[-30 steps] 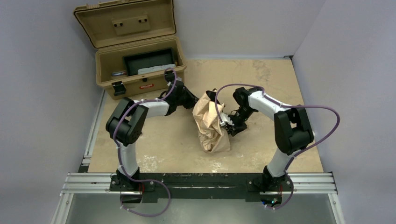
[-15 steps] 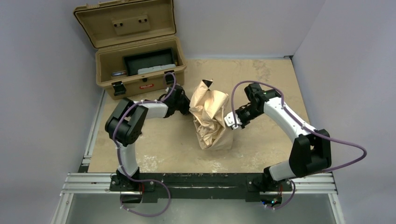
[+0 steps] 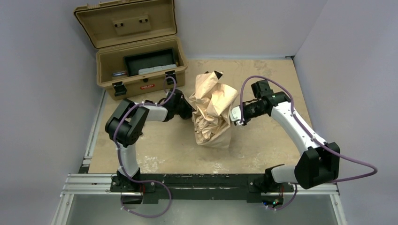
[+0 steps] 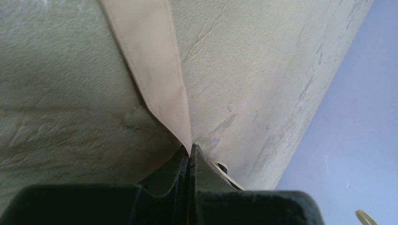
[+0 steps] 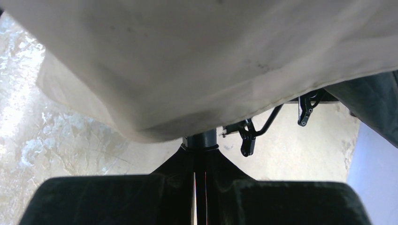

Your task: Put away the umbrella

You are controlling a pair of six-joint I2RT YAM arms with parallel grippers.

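Note:
Next, I release the umbrella, now held above the middle of the table, with my right gripper on the middle of the tan tabletop (image 3: 207,123), lying toward the metal rail.
The umbrella (image 3: 213,110) is a crumpled beige fabric bundle standing in the middle of the table, with a dark tip at its far end. My left gripper (image 3: 189,108) is at its left side, shut on a corner of the fabric (image 4: 155,70); the jaws (image 4: 190,152) are pressed together on it. My right gripper (image 3: 236,115) is at the bundle's right side, shut on the umbrella's dark shaft (image 5: 201,139) under the canopy (image 5: 202,61). Thin dark ribs (image 5: 263,123) hang beside the shaft. The handle is hidden.
An open tan hard case (image 3: 141,65) stands at the back left, lid up, with a dark tray and a few items inside. Grey walls close in the left, back and right of the tan tabletop (image 3: 267,75). A metal rail (image 3: 202,183) runs along the near edge.
My right arm has risen, holding the shaft. The fabric bundle has risen and spread toward the back. My left gripper stays on the fabric edge.

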